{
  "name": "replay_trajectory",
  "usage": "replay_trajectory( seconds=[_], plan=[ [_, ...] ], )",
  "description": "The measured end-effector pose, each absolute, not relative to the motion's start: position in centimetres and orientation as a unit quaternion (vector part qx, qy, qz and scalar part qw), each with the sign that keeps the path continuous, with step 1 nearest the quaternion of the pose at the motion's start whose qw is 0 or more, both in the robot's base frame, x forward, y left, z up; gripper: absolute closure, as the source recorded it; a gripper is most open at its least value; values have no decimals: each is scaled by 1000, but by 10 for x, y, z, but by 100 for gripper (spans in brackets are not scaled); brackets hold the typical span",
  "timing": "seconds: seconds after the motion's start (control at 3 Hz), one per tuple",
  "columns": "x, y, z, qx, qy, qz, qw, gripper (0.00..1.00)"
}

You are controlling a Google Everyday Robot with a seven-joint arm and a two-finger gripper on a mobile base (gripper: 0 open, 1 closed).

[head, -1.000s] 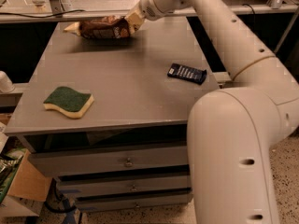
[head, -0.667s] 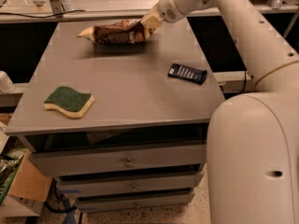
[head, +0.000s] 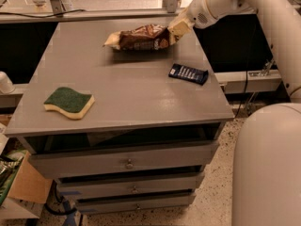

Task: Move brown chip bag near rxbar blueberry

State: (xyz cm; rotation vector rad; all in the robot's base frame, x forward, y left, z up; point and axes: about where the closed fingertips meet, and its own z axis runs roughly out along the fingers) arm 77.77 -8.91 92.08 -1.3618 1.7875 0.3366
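Note:
My gripper needs to take the brown chip bag to the grey table top just behind the rxbar blueberry (head: 173,48). It will let go of the bag there.
The brown chip bag (head: 141,38), crinkly dark brown with pale yellow ends, hangs just above the grey table top (head: 122,93) at the back middle, casting a shadow under it. My gripper (head: 175,29) is shut on the bag's right end, with the white arm reaching in from the upper right. The rxbar blueberry (head: 188,73), a small flat dark blue bar with white print, lies on the table near the right edge, a short way in front of and right of the bag.
A green-and-yellow sponge (head: 69,102) lies at the front left of the table. Drawers (head: 127,163) sit under the top. A cardboard box (head: 26,185) stands on the floor at the lower left. The robot's white body (head: 268,168) fills the lower right.
The gripper has carried the chip bag to the right and slightly forward, closer to the blue bar. The camera view has not shifted.

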Motion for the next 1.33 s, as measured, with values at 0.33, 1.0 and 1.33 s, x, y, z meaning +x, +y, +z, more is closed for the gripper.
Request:
replay_trajectory(
  seconds=[0.33,1.0,1.33],
  plan=[
    [762,-131,918,-542,725,124,406,100],
    [735,-191,907,-525,752,110,383,100],
    [727,-198,893,-520,763,113,367,84]
  ],
)
